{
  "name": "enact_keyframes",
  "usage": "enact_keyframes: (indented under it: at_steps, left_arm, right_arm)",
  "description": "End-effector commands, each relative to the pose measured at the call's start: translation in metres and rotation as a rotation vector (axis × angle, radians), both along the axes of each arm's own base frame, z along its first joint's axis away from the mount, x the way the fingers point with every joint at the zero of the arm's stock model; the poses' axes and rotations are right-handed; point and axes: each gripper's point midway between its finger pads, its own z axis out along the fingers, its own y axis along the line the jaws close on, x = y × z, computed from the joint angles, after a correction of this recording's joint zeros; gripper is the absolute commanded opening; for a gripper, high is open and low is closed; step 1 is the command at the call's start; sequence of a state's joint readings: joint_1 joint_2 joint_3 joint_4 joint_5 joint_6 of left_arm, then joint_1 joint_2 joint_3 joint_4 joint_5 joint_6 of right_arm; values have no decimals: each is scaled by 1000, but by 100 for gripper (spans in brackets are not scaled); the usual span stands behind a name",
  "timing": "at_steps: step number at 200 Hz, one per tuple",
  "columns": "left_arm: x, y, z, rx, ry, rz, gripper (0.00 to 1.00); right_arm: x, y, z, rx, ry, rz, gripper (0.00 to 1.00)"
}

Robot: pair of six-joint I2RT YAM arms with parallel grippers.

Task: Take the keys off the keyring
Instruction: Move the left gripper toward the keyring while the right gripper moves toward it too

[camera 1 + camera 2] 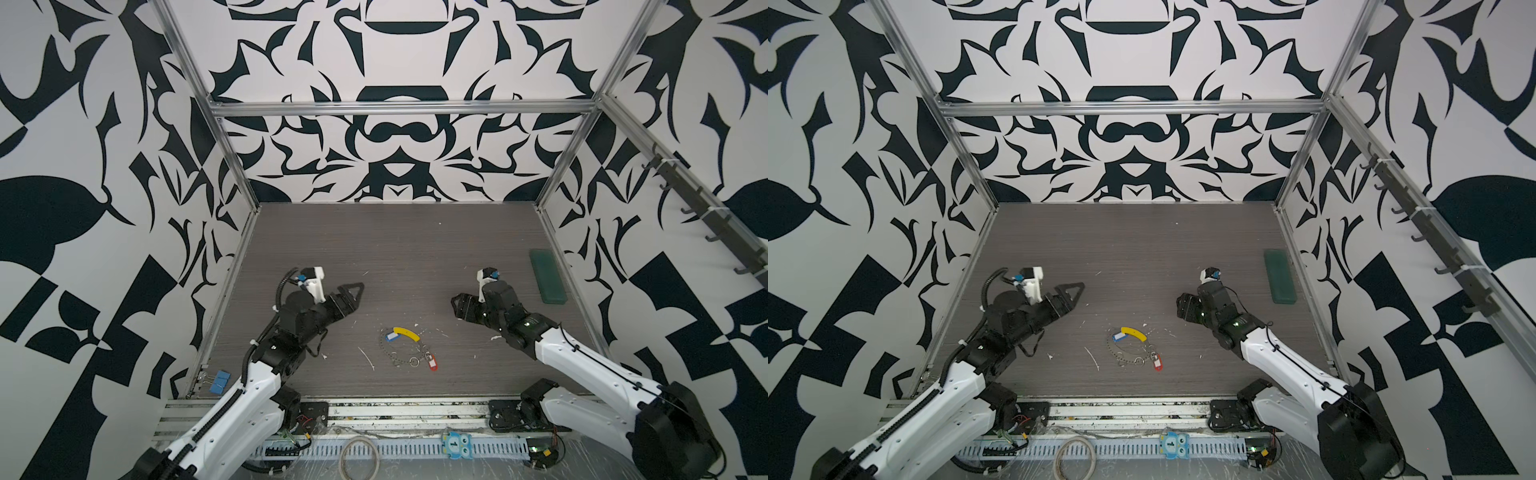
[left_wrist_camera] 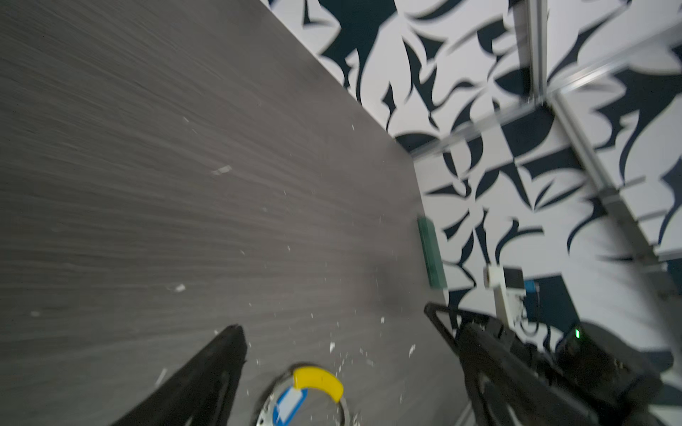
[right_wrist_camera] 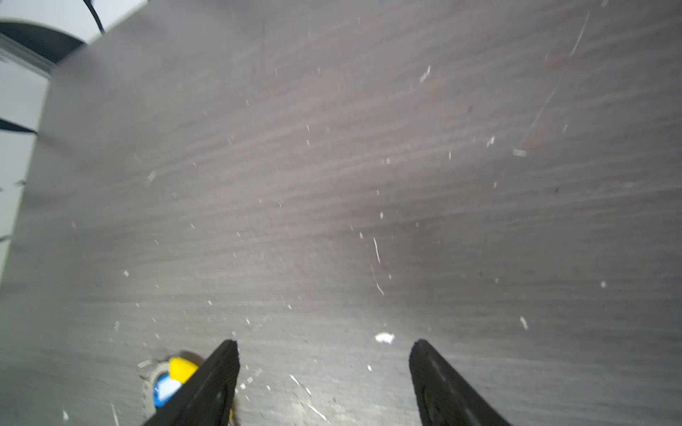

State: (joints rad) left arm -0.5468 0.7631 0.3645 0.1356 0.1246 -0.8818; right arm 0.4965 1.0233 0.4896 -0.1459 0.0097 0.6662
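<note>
The robot's left gripper needs to close on the keyring's grey part [image 1: 424, 348] [image 2: 345, 411] with the holes, right beside the red key tag.
The keyring [image 1: 388, 354] [image 1: 1121, 358], a floppy grey beaded loop with a curved yellow section [image 1: 407, 333], lies flat on the table near its front middle in both top views. The blue key [image 1: 390, 336] [image 1: 1119, 336] rests inside the loop beside the yellow section. The red key [image 1: 432, 364] [image 1: 1157, 364] lies at the loop's near right. My left gripper [image 1: 356, 297] [image 2: 332, 321] hovers open, left of and behind the loop. My right gripper [image 1: 456, 306] [image 3: 323, 345] is open, right of and behind it. The left wrist view shows the blue key [image 2: 289, 404] and the right wrist view the yellow section [image 3: 181, 367].
A green block [image 1: 548, 276] lies by the right wall. A blue binder clip [image 1: 219, 381] sits at the front left corner. White scraps [image 1: 366, 358] litter the table around the loop. A beige hoop [image 1: 359, 459] and an owl tag [image 1: 455, 444] lie on the front rail.
</note>
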Motion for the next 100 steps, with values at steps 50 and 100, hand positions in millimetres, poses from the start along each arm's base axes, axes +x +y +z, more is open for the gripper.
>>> enact_keyframes:
  at_steps: [50,100]
  left_arm:
    - [-49,-98,-33,285,-20,-371,80]
    - [-100,-143,-56,483,-37,-639,71]
  right_arm:
    - [-11,10,-9,33,-2,69,77]
    - [-15,15,-15,40,13,110,79]
